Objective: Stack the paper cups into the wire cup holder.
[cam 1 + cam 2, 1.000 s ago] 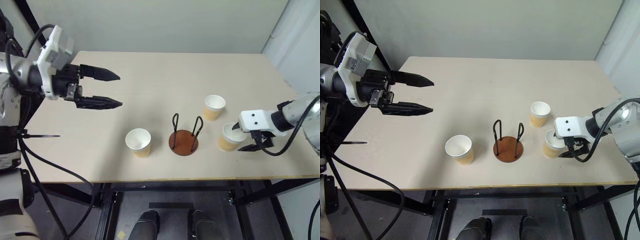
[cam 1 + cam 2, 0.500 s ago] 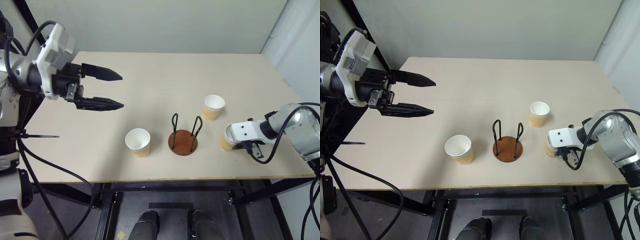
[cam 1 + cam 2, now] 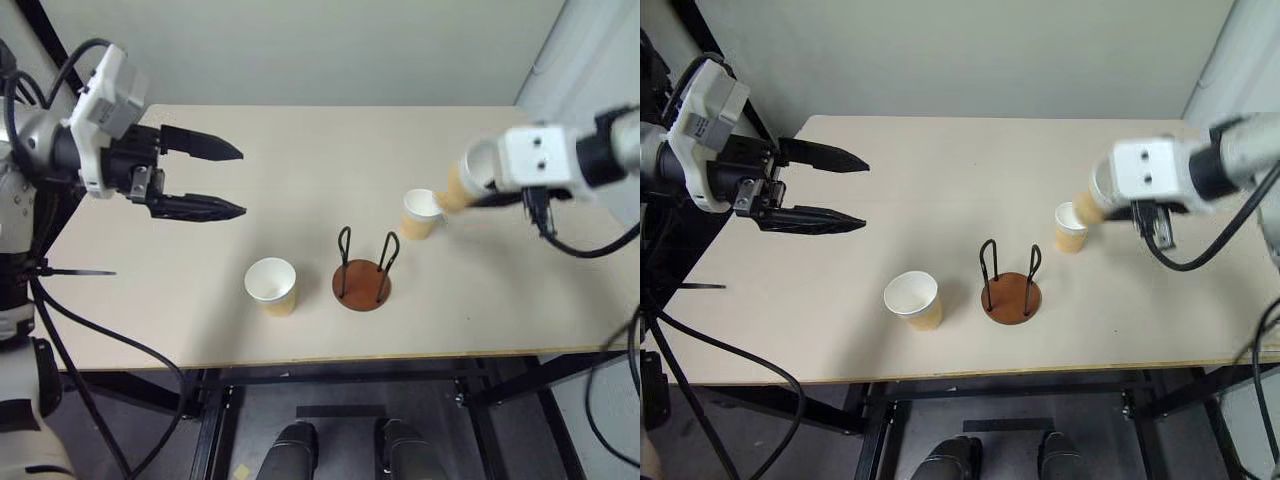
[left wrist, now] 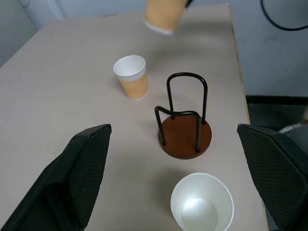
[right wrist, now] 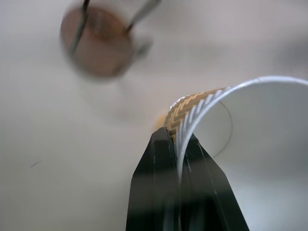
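The robot's right gripper should release its paper cup on the holder's brown disc [image 3: 363, 285] [image 5: 98, 41], between the black wire loops.
Three paper cups, tan outside and white inside. One [image 3: 272, 285] stands upright near the front, left of the wire cup holder [image 3: 362, 272]. Another [image 3: 420, 213] stands just behind and right of the holder. The third [image 3: 462, 180] hangs tilted in the air above and right of that cup. My right gripper [image 5: 176, 137] is shut on its wall at the rim, one finger inside and one outside. The holder is a brown disc with two black wire loops and holds nothing. My left gripper [image 3: 241, 182] hovers open over the table's left side, empty.
The pale table [image 3: 300, 140] has its front edge close below the cups, with a black frame underneath. A wall runs behind it. Black cables hang from both arms at the table's sides.
My right gripper closed on the rightmost cup's rim and lifted it off the table, up and toward the back. The left gripper stayed where it was.
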Controlling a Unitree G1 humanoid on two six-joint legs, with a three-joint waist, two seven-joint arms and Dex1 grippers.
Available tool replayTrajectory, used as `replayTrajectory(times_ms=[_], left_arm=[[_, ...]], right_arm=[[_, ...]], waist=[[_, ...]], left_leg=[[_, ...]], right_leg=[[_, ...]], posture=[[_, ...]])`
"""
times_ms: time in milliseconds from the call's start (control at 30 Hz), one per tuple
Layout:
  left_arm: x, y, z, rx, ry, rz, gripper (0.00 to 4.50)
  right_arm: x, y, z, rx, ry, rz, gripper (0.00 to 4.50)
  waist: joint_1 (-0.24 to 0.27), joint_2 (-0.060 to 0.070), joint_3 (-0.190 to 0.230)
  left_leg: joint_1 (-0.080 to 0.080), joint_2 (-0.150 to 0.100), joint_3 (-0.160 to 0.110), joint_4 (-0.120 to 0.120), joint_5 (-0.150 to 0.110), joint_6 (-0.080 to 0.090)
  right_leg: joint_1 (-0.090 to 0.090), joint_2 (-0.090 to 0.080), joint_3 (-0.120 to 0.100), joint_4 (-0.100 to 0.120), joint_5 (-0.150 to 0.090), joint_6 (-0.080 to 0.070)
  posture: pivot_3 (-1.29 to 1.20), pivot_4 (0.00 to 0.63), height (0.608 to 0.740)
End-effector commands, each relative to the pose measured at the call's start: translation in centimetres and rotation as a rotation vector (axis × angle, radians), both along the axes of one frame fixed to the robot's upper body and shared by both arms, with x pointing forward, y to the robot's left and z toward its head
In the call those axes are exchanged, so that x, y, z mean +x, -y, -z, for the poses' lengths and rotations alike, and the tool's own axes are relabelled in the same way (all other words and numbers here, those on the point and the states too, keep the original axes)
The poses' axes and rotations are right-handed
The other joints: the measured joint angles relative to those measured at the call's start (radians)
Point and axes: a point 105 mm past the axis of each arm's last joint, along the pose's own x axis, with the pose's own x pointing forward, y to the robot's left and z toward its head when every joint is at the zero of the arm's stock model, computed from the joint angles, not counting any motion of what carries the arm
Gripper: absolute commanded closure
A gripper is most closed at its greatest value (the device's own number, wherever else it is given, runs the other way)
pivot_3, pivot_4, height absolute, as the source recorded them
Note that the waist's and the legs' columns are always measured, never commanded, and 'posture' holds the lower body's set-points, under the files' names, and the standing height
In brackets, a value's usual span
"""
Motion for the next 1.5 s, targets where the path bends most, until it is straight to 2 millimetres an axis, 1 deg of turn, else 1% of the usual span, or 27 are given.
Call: replayTrajectory(times_ms=[33, 133, 200, 300, 567, 733, 867, 1033, 1200, 1267, 1367, 1433, 1500], left_arm=[[-0.3, 0.1, -0.9, 0.004, 0.051, 0.005, 0.00], [-0.2, 0.1, -0.8, 0.003, 0.052, 0.004, 0.00], [-0.3, 0.0, -0.9, 0.003, 0.057, 0.000, 0.00], [-0.4, -0.1, -1.1, 0.004, 0.062, -0.005, 0.00], [-0.6, -0.4, -1.1, 0.006, 0.064, -0.021, 0.00], [-0.5, -0.5, -1.1, 0.007, 0.066, -0.029, 0.00], [-0.6, -0.4, -1.1, 0.003, 0.067, -0.026, 0.00], [-0.6, -0.4, -1.2, 0.004, 0.069, -0.025, 0.00], [-0.6, -0.4, -1.2, 0.005, 0.071, -0.026, 0.00], [-0.5, -0.4, -1.2, 0.006, 0.071, -0.026, 0.00], [-0.4, -0.3, -1.2, 0.005, 0.071, -0.026, 0.00], [-0.4, -0.3, -1.2, 0.006, 0.071, -0.026, 0.00], [-0.4, -0.3, -1.2, 0.006, 0.071, -0.027, 0.00]], right_arm=[[-0.4, -2.4, 0.2, -0.027, -0.012, -0.099, 4.47], [-0.4, -3.6, 0.9, -0.053, -0.031, -0.153, 4.47], [0.0, -4.2, 1.9, -0.083, -0.045, -0.180, 4.47], [0.6, -4.5, 2.8, -0.118, -0.052, -0.199, 4.47], [0.3, -6.0, 3.9, -0.147, -0.077, -0.279, 4.47], [0.1, -6.8, 4.1, -0.150, -0.080, -0.311, 4.47], [0.3, -7.0, 5.2, -0.179, -0.093, -0.322, 4.47], [0.8, -6.5, 6.6, -0.222, -0.117, -0.311, 4.47], [0.8, -6.2, 7.4, -0.260, -0.130, -0.317, 4.47], [0.7, -6.5, 7.7, -0.263, -0.135, -0.327, 4.47], [0.3, -7.5, 7.7, -0.241, -0.141, -0.352, 3.92], [0.0, -8.1, 7.4, -0.215, -0.145, -0.365, 3.35], [-0.4, -8.7, 7.1, -0.174, -0.153, -0.377, 2.66]], waist=[[-0.001, 0.000, 0.000], [-0.001, 0.001, 0.001], [0.001, 0.001, 0.001], [0.001, 0.001, 0.001], [0.000, 0.001, 0.001], [0.000, 0.001, 0.001], [0.000, 0.001, 0.001], [0.000, 0.001, 0.001], [0.000, 0.001, 0.001], [0.000, 0.001, 0.001], [-0.003, 0.001, 0.001], [-0.004, 0.001, 0.001], [-0.004, 0.001, 0.001]], left_leg=[[0.000, 0.000, 0.000, 0.000, 0.000, 0.000], [0.000, 0.001, 0.000, 0.000, 0.000, -0.001], [-0.002, 0.001, 0.000, 0.000, 0.000, -0.001], [-0.003, 0.001, 0.000, 0.001, 0.000, -0.001], [-0.003, 0.001, 0.000, 0.002, 0.000, -0.001], [-0.003, 0.001, 0.000, 0.003, 0.000, -0.001], [-0.002, 0.001, 0.000, 0.003, 0.000, -0.001], [-0.002, 0.001, 0.000, 0.003, 0.000, -0.001], [-0.002, 0.001, 0.000, 0.003, 0.000, -0.001], [-0.002, 0.001, 0.000, 0.003, 0.000, -0.001], [-0.002, 0.001, 0.000, 0.003, 0.000, -0.001], [-0.002, 0.001, 0.000, 0.003, 0.000, -0.002], [-0.002, 0.001, 0.000, 0.003, 0.000, -0.002]], right_leg=[[0.000, 0.000, 0.000, 0.000, 0.000, 0.000], [-0.001, 0.000, 0.000, 0.000, 0.000, -0.001], [-0.002, 0.000, -0.001, 0.000, 0.000, -0.001], [-0.002, 0.000, -0.001, 0.000, -0.001, -0.001], [-0.003, 0.000, -0.001, 0.002, -0.001, -0.001], [-0.003, 0.000, -0.001, 0.003, -0.001, -0.002], [-0.003, 0.000, -0.001, 0.004, -0.001, -0.003], [-0.003, 0.000, -0.001, 0.005, -0.001, -0.004], [-0.003, 0.000, -0.001, 0.005, -0.001, -0.004], [-0.003, 0.000, -0.001, 0.005, -0.001, -0.004], [-0.003, 0.000, -0.001, 0.005, -0.001, -0.004], [-0.003, 0.000, -0.001, 0.006, -0.001, -0.004], [-0.004, 0.000, -0.001, 0.006, -0.001, -0.004]], posture=[[0.00, 0.150, 0.740], [0.00, 0.150, 0.740], [0.00, 0.150, 0.740], [0.00, 0.150, 0.740], [0.00, 0.150, 0.740], [0.00, 0.150, 0.740], [0.00, 0.150, 0.740], [0.00, 0.150, 0.740], [0.00, 0.150, 0.740], [0.00, 0.150, 0.740], [0.00, 0.150, 0.740], [0.00, 0.150, 0.740], [0.00, 0.150, 0.740]])
